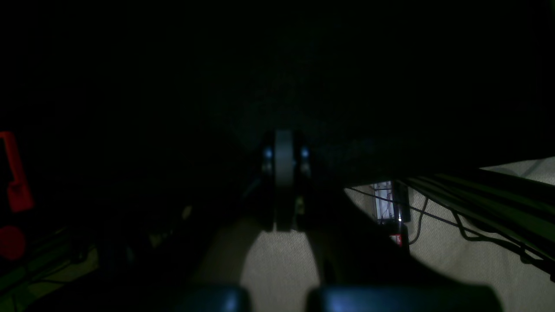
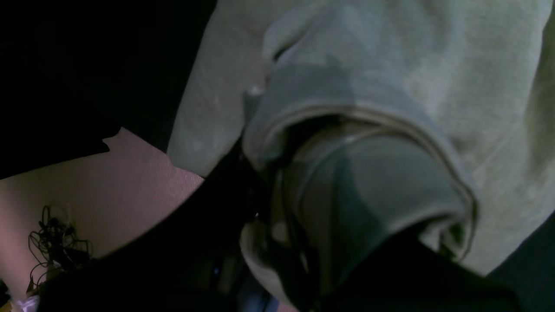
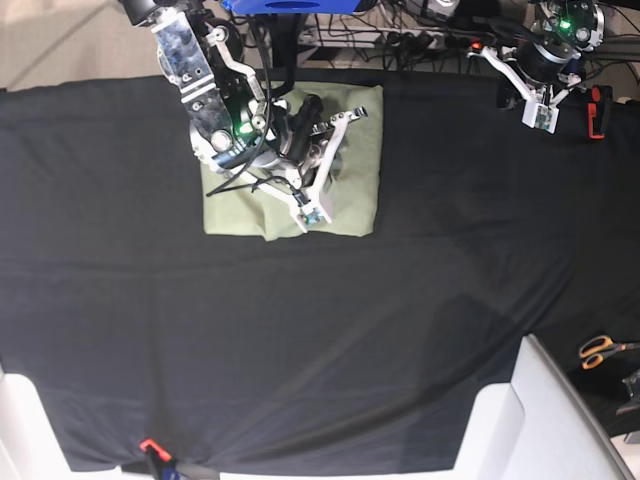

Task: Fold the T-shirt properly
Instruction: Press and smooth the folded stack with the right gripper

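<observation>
A hemmed fold bunches over my right gripper at the T-shirt's middle; it should open inside the fold next and push it out to my left to spread it flat.
The pale sage-green T-shirt (image 3: 355,165) lies folded into a rough rectangle on the black table cloth (image 3: 400,300), at the back left of centre. My right gripper (image 3: 300,125) is down on its middle. In the right wrist view the T-shirt (image 2: 477,86) fills much of the centre and right, with black table cloth and floor at the left. A hemmed fold of it wraps over my right gripper (image 2: 277,173), which looks shut on the cloth with its tips hidden. My left gripper (image 3: 522,88) is shut and empty at the back right, away from the shirt. It also shows in the dark left wrist view (image 1: 284,147).
Orange-handled scissors (image 3: 600,348) lie at the right edge. A red clamp (image 3: 595,110) sits at the back right and also shows in the left wrist view (image 1: 15,173). A white panel (image 3: 545,410) stands at the front right. Cables (image 1: 438,216) run over the floor.
</observation>
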`<action>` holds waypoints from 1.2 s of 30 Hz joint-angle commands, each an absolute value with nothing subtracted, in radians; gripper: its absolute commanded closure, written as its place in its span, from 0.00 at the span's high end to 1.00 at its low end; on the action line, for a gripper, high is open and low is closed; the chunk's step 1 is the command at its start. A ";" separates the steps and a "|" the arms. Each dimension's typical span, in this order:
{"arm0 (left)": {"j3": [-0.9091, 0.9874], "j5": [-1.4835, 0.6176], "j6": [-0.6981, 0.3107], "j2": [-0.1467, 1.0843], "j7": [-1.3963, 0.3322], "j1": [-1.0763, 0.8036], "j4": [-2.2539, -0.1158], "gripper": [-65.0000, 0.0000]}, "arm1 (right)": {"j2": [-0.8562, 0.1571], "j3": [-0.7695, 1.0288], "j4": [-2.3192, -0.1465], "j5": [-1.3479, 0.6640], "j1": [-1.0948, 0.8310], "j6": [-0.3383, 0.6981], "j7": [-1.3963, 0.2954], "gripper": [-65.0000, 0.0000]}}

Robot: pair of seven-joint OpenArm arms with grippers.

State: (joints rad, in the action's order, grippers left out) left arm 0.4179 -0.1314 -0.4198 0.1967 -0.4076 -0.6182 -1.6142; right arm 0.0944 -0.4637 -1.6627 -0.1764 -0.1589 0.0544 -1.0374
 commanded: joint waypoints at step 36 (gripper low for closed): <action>0.432 -0.133 -0.421 0.213 -0.397 -0.595 -1.598 0.00 | 0.053 -0.464 -1.480 -0.762 0.131 0.058 -1.182 0.67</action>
